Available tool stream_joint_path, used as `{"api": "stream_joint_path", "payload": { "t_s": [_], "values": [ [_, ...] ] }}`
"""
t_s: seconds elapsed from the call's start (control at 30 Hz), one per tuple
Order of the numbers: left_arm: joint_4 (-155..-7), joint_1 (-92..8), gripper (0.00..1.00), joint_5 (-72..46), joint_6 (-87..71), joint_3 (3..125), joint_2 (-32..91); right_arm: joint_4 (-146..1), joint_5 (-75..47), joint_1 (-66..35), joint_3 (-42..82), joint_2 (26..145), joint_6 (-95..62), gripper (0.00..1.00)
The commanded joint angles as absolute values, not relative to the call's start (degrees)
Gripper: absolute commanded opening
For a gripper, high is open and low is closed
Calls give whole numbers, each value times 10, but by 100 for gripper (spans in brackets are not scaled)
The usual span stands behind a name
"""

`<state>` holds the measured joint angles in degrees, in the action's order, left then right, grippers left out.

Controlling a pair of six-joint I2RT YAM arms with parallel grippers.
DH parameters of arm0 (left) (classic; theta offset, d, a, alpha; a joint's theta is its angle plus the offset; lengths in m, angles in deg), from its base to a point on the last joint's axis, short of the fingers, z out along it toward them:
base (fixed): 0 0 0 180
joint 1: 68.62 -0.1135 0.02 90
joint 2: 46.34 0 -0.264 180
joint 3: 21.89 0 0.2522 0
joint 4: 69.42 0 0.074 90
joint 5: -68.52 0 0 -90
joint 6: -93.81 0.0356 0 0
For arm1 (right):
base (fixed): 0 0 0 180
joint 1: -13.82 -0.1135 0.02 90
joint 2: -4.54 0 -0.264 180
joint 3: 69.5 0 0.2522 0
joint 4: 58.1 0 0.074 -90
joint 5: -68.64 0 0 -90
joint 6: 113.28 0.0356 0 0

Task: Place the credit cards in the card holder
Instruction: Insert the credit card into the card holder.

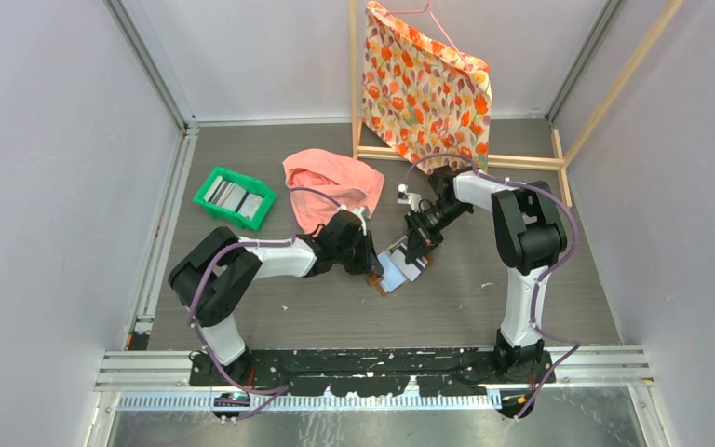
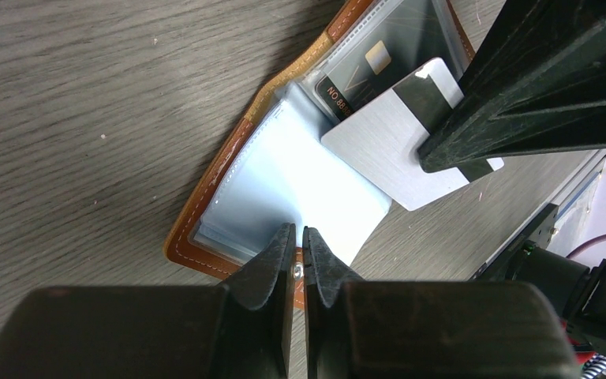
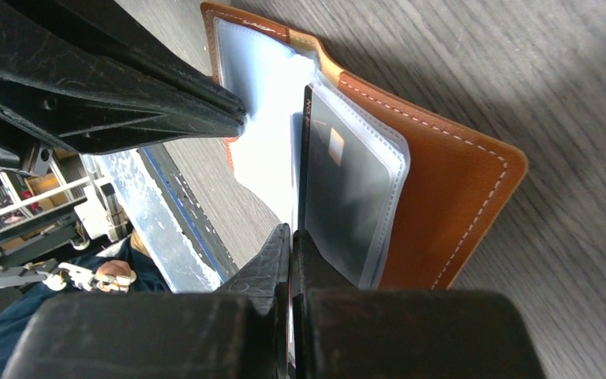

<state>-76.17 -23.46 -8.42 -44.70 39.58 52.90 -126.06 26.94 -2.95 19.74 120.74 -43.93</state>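
Next, my right gripper lets go of the grey credit card in the card holder's middle pocket (image 1: 398,268) (image 3: 293,201), next to the dark credit card.
The card holder (image 1: 389,284) is a brown leather wallet lying open on the table, pale pockets up. In the left wrist view my left gripper (image 2: 301,230) is shut on the near edge of the card holder (image 2: 202,201), at its snap tab. My right gripper (image 3: 292,230) is shut on a grey credit card with a dark stripe (image 2: 394,150), held tilted with one corner at the mouth of a pocket. A dark credit card (image 2: 359,67) sits inside a clear pocket and also shows in the right wrist view (image 3: 347,189). More cards lie in a green tray (image 1: 235,196).
A pink cloth (image 1: 333,182) lies just behind the two grippers. A floral cloth (image 1: 428,84) hangs on a wooden frame at the back. Grey walls close in both sides.
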Motion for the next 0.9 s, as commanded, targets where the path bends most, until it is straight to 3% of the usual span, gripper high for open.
{"api": "stream_joint_path", "payload": {
  "t_s": [0.0, 0.4, 0.87],
  "values": [
    [-772, -233, 10, -86, -429, 395, 534, -1250, 257, -33, 211, 1209, -424, 1],
    [-772, -233, 10, -79, -424, 398, 538, -1283, 296, -45, 228, 1231, -453, 1],
    [-775, -234, 11, -66, -417, 406, 540, -1209, 283, -45, 228, 1232, -387, 2]
  ]
}}
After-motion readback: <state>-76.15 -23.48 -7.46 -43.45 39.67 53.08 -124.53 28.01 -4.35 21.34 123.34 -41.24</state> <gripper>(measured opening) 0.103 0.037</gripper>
